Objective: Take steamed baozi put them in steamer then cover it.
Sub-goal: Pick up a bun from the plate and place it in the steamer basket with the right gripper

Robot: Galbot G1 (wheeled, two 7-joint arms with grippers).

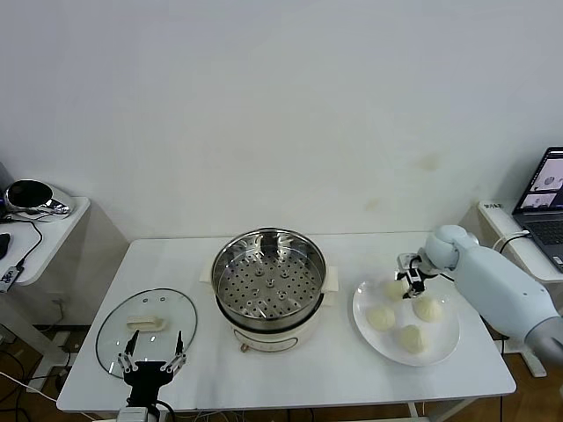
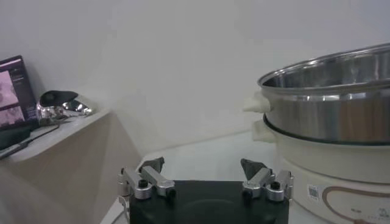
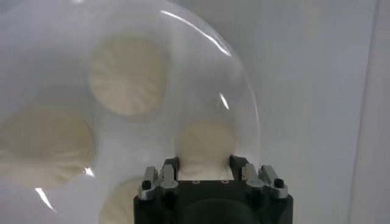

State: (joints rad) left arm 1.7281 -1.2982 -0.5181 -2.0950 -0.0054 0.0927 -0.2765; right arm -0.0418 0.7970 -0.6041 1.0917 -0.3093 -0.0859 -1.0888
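Note:
My right gripper is holding the bun. It will let go of it on the steamer's holed bottom, close to the steamer's far inner side [image 1: 267, 256].
The steamer [image 1: 268, 286] stands uncovered and empty at the table's middle; it also shows in the left wrist view [image 2: 335, 103]. Four baozi lie on a white plate [image 1: 362, 303] to its right. My right gripper [image 1: 406, 283] is down over the plate's far bun [image 1: 396, 287], and its jaws press that bun's two sides in the right wrist view [image 3: 205, 141], with the bun resting on the plate. The glass cover [image 1: 119, 338] lies flat at the front left. My left gripper [image 1: 151, 362] is open and empty at the cover's near edge, as the left wrist view [image 2: 201, 167] shows.
A side table at the left holds a shiny silver object [image 1: 31, 195] and cables. A laptop [image 1: 547, 189] stands on a stand at the far right. The wall runs close behind the white table.

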